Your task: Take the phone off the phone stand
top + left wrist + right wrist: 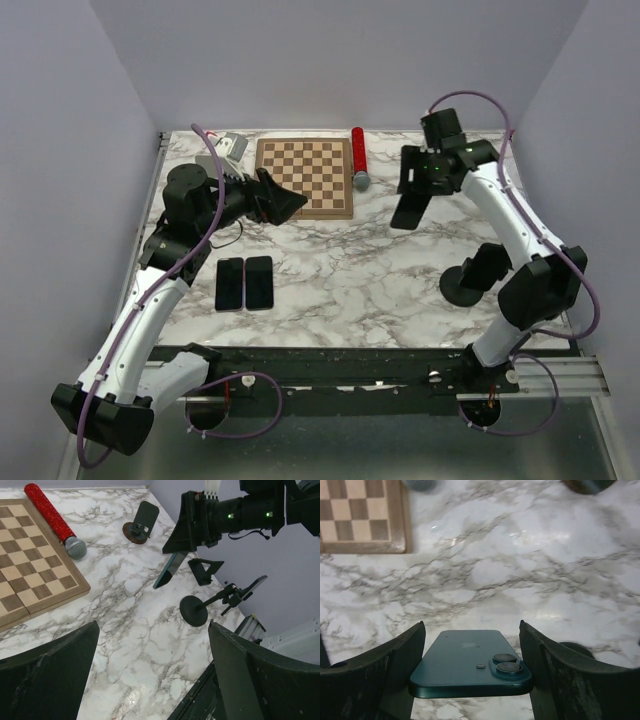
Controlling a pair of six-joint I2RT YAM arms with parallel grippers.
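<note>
Next, I set the dark teal phone down with my right gripper, close beside the dark phone nearer the phone stand (289, 282).
My right gripper (410, 190) is shut on a dark teal phone (470, 662), its fingers (400, 652) pressing the phone's long edges. The phone (405, 213) hangs tilted in the air above the marble table, its camera end toward the wrist. In the left wrist view the phone (169, 571) is clear of everything under it. The phone stand (468, 282), a black round base with a jointed arm, sits to the right by the right arm's elbow and shows again as the stand (196, 611). My left gripper (285, 202) hovers open and holds nothing by the chessboard's near corner.
A wooden chessboard (305, 175) lies at the back centre with a red microphone (358, 155) beside it. Two dark phones (244, 283) lie flat at the front left. A second stand with a brown base (137, 529) sits behind the held phone, and a small black bracket (202, 571) sits to the right of the phone.
</note>
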